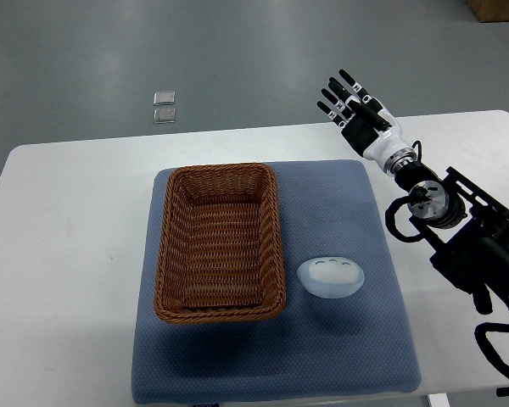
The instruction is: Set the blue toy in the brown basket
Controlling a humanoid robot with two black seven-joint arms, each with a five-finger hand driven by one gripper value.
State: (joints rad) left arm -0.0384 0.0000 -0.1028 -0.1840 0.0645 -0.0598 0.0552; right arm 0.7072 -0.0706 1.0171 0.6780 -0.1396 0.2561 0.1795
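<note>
My right gripper will go to the blue toy next. It should then close on its end (pixel 349 270) farthest from the brown basket.
A pale blue, rounded toy (pixel 331 277) lies on the blue mat (pixel 348 212), just right of the brown wicker basket (pixel 171 254). The basket is rectangular and holds nothing. My right hand (pixel 348 102) hovers over the table's far edge, well beyond the toy and up to its right. Its fingers are spread and hold nothing. The right arm (pixel 458 229) comes in from the right edge. No left arm shows.
The white table (pixel 68 254) carries the mat at its middle. On the grey floor beyond the table lie two small clear squares (pixel 164 107). A brown box corner (pixel 496 8) shows at the top right.
</note>
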